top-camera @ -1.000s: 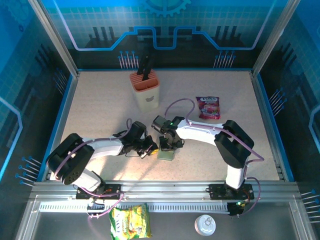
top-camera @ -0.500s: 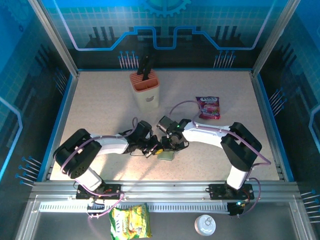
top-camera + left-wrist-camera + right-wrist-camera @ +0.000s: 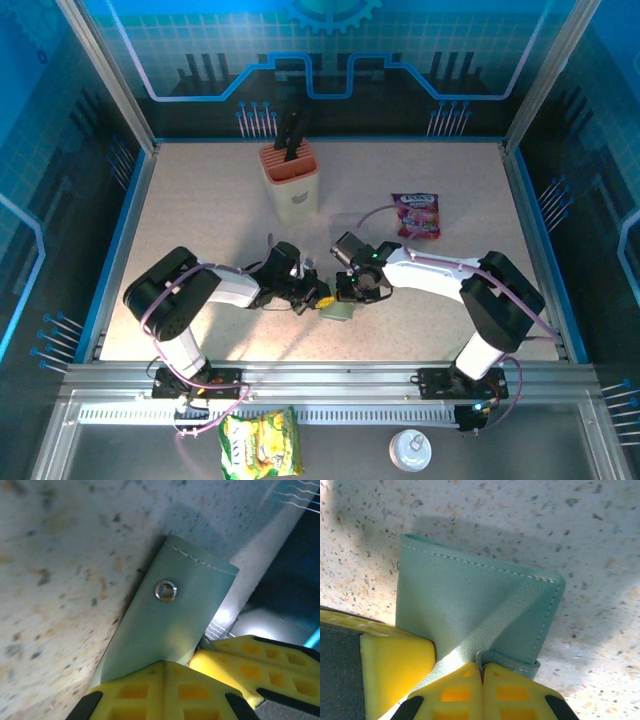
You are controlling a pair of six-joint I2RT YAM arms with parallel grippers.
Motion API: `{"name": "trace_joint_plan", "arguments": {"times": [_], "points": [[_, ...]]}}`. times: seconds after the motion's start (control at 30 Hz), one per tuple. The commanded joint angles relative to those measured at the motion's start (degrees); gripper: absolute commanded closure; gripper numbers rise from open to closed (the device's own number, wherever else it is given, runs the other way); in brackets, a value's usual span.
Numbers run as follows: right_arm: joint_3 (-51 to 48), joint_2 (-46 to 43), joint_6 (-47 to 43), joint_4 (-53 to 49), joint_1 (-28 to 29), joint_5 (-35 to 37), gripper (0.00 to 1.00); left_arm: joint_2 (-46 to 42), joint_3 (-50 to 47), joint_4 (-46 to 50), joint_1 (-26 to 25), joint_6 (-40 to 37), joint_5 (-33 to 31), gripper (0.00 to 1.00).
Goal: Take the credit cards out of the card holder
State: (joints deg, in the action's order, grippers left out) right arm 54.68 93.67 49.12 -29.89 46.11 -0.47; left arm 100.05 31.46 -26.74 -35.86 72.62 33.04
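The strap (image 3: 511,664) still lies across the shut cover, over the snap stud, so my right gripper needs to pull the strap free next while my left gripper stays and steadies the card holder.
The card holder (image 3: 338,312) is a small grey-green wallet lying folded shut on the speckled table, near the front middle. The left wrist view shows its outer panel (image 3: 170,625) with a metal snap stud (image 3: 165,590). My left gripper (image 3: 318,298) is shut, its yellow fingertips (image 3: 145,685) resting against that panel. My right gripper (image 3: 352,294) comes in from the other side and is shut, with the holder's small closure strap (image 3: 512,662) pinched between its tips (image 3: 482,672). The holder's stitched cover (image 3: 470,605) lies just beyond. The credit cards are hidden inside.
A cream block with an orange top and black handles (image 3: 290,180) stands at the back. A purple snack packet (image 3: 416,215) lies to the right. In front of the table's rail lie a yellow-green packet (image 3: 262,443) and a white round lid (image 3: 409,450).
Both arms have shifted a little to the right and the card holder has slid slightly with them. Both grippers have stayed shut.
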Motion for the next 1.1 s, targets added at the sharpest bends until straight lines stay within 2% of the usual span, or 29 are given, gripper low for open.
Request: {"name": "trace_joint_plan", "arguments": {"times": [0.0,0.47,0.7,0.83,0.93,1.07], "points": [[-3.08,-1.66,0.52,-3.18,-1.87,0.97,1.0,9.55,-5.02,11.63,0.07,0.92,-11.4,1.0],[-8.42,-8.64,-1.27,-4.38,-6.82,0.18,1.0,10.27,-7.02,8.78,0.24,2.68,-12.56,1.0],[-8.58,-9.44,-2.19,-3.04,-7.0,-1.71,1.0,7.88,-6.62,5.55,-0.34,2.34,-10.19,1.0],[-8.27,-8.14,-1.84,-0.96,-6.91,-4.38,0.8,5.08,-3.98,7.33,-2.46,2.76,-9.7,1.0],[-8.15,-7.45,-1.46,-0.14,-6.76,-5.11,0.71,2.48,-2.15,9.51,-3.41,2.89,-10.07,1.0],[-7.6,-5.9,-1.5,0.01,-6.75,-5.42,0.67,-1.84,0.17,13.91,-3.67,2.44,-11.01,1.0]]}}
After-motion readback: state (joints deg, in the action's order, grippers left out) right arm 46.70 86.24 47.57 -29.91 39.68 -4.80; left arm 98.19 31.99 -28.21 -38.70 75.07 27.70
